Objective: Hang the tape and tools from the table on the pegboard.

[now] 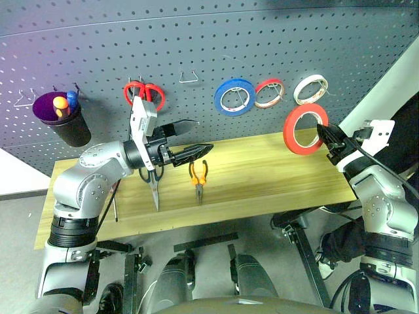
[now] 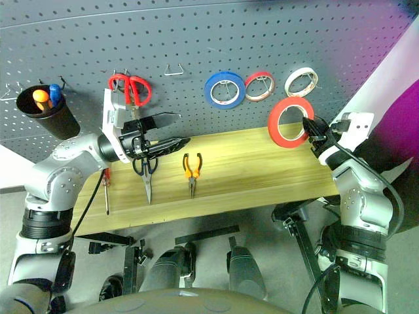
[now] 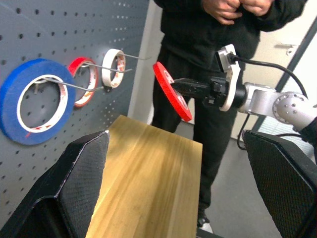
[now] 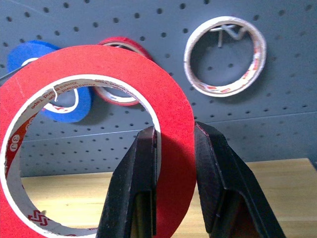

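Next, my right gripper releases the orange-red tape on the hook (image 1: 273, 101) (image 4: 127, 87) in front of the small red roll.
My right gripper (image 1: 325, 133) is shut on the rim of the orange-red tape (image 1: 289, 133). It holds the roll upright above the right end of the table (image 1: 262, 176), in front of the pegboard (image 1: 262, 39) and just below the white roll. The fingers (image 4: 136, 163) pinch the band from inside and outside. My left gripper (image 1: 204, 135) stands open and empty above the table. Under it lie the dark-handled scissors (image 1: 156, 191), with the yellow-handled pliers (image 1: 198, 175) to their right. The red-handled screwdriver (image 2: 105, 186) lies near the table's left end.
On the pegboard hang red-handled scissors (image 1: 144, 91), a blue roll (image 1: 234, 96), a small red roll (image 1: 269, 93) and a white roll (image 1: 310, 88). A black cup (image 1: 65, 124) hangs at the left. An empty hook (image 1: 188, 77) sits between scissors and rolls. A person (image 3: 223, 29) stands past the table's right end.
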You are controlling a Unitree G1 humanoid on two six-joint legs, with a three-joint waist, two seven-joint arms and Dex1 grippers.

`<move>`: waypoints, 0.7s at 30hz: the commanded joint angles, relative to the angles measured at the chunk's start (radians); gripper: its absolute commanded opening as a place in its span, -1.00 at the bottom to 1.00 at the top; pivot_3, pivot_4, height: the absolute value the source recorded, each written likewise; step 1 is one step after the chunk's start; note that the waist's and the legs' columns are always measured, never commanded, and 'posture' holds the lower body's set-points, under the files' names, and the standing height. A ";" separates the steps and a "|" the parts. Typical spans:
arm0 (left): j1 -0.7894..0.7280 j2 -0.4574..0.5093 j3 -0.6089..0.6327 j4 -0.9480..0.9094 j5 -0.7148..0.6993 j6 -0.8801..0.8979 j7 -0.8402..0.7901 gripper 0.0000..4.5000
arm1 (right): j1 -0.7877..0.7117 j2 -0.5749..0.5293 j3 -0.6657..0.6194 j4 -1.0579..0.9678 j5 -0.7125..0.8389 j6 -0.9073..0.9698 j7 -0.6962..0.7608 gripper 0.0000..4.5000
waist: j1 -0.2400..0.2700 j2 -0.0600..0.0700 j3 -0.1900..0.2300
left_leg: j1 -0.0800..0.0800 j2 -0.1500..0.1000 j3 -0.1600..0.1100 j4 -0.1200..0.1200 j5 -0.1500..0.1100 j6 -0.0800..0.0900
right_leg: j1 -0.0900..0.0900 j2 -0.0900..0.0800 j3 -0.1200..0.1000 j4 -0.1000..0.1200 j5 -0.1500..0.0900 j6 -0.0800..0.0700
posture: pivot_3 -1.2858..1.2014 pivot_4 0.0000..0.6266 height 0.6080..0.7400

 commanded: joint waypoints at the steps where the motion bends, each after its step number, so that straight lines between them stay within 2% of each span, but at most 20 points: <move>1: -0.010 0.003 0.004 -0.020 -0.002 -0.014 -0.005 1.00 | -0.057 -0.020 -0.032 0.030 0.010 -0.028 -0.012 -0.69 | -0.004 0.000 0.000 | 0.000 0.000 0.000 0.000 0.000 0.000 | 0.000 0.000 0.000 0.000 0.000 0.000 | -0.13 -0.53 1.00; 21: 0.014 0.008 0.006 -0.050 -0.013 -0.001 0.022 1.00 | -0.175 -0.006 0.043 0.163 -0.038 -0.085 0.007 -0.69 | 0.000 0.000 0.000 | 0.000 0.000 0.000 0.000 -0.001 0.001 | 0.000 0.000 0.000 0.001 0.000 0.000 | -0.11 -0.46 1.00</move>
